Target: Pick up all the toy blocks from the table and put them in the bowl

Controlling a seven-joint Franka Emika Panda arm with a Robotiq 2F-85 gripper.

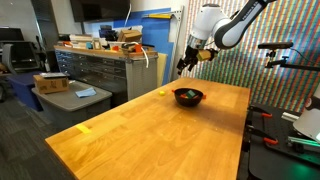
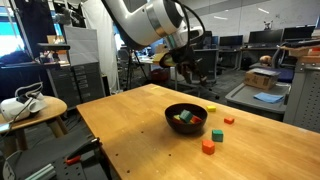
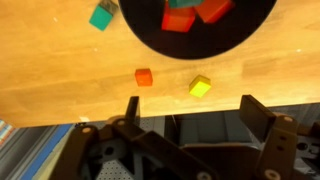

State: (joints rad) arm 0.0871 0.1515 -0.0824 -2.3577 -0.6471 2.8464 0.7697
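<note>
The yellow block [image 1: 162, 92] [image 3: 200, 86] on the table, near the small red block outside the black bowl, is the next thing my gripper will go to and close on.
The black bowl [image 1: 178, 95] sits on the light-wood table [image 1: 130, 135] and holds several red and green blocks [image 2: 185, 117]. On the table beside the bowl [image 2: 169, 113] lie a yellow block [image 2: 211, 108], a small red block [image 2: 229, 120], a green block [image 2: 217, 134] and an orange-red block [image 2: 208, 146]. The wrist view shows the bowl [image 3: 150, 38] at the top, with a green block [image 3: 102, 17], a red block [image 3: 144, 76] and a yellow block [image 3: 200, 87] outside it. My gripper [image 3: 192, 115] is open and empty, hovering well above the table near the bowl [image 1: 190, 62].
A flat yellow strip [image 1: 84, 127] lies on the near part of the table. A grey drawer cabinet [image 1: 100, 70] with clutter on top stands beyond the table edge. A round side table [image 2: 30, 110] stands beside the table.
</note>
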